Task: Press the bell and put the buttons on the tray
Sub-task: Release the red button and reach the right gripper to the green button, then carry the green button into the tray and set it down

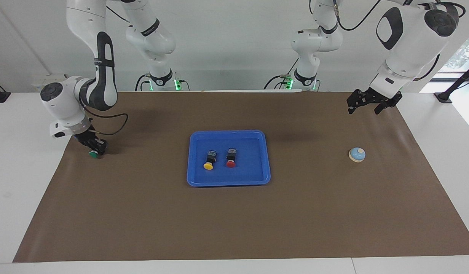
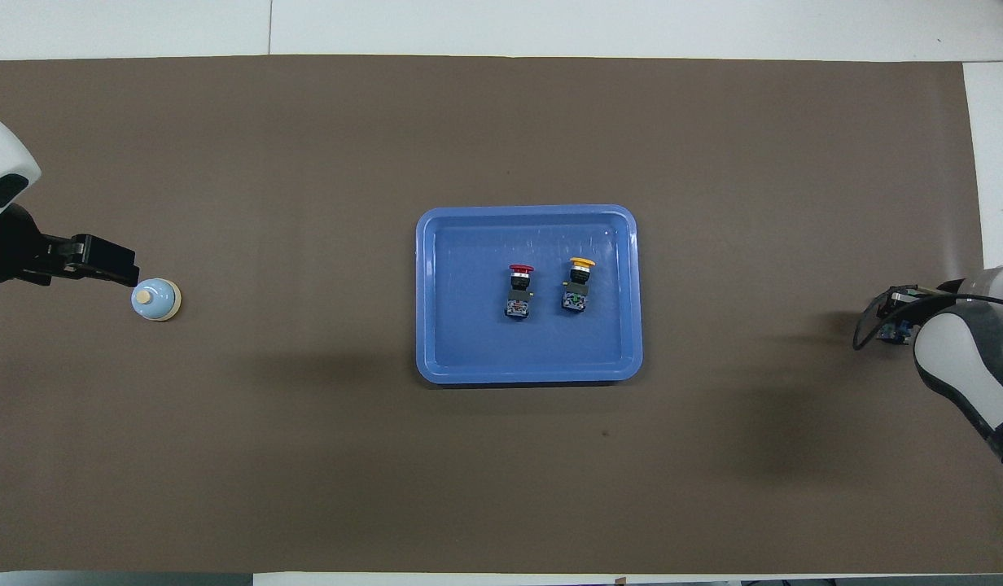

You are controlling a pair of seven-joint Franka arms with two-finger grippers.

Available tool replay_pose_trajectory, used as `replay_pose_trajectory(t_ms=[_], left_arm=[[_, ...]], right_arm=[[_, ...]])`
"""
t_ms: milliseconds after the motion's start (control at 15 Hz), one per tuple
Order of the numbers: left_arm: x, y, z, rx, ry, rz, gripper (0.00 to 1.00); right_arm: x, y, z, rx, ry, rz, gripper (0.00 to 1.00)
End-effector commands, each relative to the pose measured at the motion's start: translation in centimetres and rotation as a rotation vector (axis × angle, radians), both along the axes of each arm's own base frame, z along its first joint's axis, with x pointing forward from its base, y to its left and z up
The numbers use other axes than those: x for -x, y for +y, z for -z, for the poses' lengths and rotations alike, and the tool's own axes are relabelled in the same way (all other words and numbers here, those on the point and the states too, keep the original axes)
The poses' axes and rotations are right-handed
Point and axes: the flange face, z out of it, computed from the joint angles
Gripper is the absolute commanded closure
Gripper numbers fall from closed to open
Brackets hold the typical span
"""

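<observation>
I will use my right gripper to place the green button on the blue tray [image 2: 465, 322], between the red button and the rim on the bell's side.
The blue tray [image 1: 228, 133] lies mid-table and holds the yellow button [image 1: 209, 160] and the red button [image 1: 231, 158] side by side. They show in the overhead view as well, red [image 2: 519, 291] and yellow [image 2: 579, 285]. My right gripper [image 1: 94, 146] is down at the mat toward the right arm's end, shut around the green button [image 1: 93, 154]; its arm hides most of this in the overhead view. The bell [image 1: 357, 154] stands toward the left arm's end. My left gripper [image 1: 366, 109] is open and raised, close to the bell [image 2: 155, 299].
A brown mat [image 1: 234, 220] covers the table. White table margins show at both ends, and the arm bases stand at the robots' edge.
</observation>
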Motion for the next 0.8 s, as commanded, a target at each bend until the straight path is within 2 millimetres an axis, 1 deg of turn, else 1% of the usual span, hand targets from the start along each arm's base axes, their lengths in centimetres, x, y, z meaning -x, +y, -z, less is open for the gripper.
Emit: replay_pose_trajectory(t_ms=[0, 67, 134, 200, 267, 334, 468, 535, 668, 735], left_arm=[[0.4, 0.2, -0.2, -0.017, -0.015, 0.002, 0.00], [0.4, 0.2, -0.2, -0.017, -0.015, 0.002, 0.00], [0.4, 0.2, -0.2, -0.017, -0.015, 0.002, 0.00], [0.4, 0.2, -0.2, -0.017, -0.015, 0.002, 0.00], [0.4, 0.2, -0.2, -0.017, -0.015, 0.002, 0.00], [0.4, 0.2, -0.2, -0.017, -0.015, 0.002, 0.00], [0.4, 0.2, -0.2, -0.017, -0.015, 0.002, 0.00], [0.4, 0.2, -0.2, -0.017, -0.015, 0.002, 0.00], [0.4, 0.2, -0.2, -0.017, -0.015, 0.002, 0.00], [0.4, 0.2, -0.2, -0.017, -0.015, 0.002, 0.00]], right_arm=[[-4.5, 7.1, -5.4, -0.020, 0.036, 0.018, 1.00], [-5.6, 10.0, -6.7, -0.020, 0.049, 0.045, 1.00], [-6.9, 14.2, -8.0, -0.016, 0.054, 0.064, 1.00], [-7.5, 18.0, -9.1, -0.013, 0.054, 0.068, 1.00], [-8.0, 22.5, -9.7, -0.008, 0.049, 0.075, 1.00], [-8.0, 27.3, -10.3, -0.002, 0.031, 0.086, 1.00], [-7.0, 34.4, -11.1, -0.005, 0.004, 0.091, 1.00], [-6.3, 38.5, -10.9, -0.008, 0.003, 0.095, 1.00], [-6.0, 44.3, -10.8, -0.019, -0.010, 0.099, 1.00], [-5.9, 47.2, -10.4, -0.020, -0.007, 0.104, 1.00]])
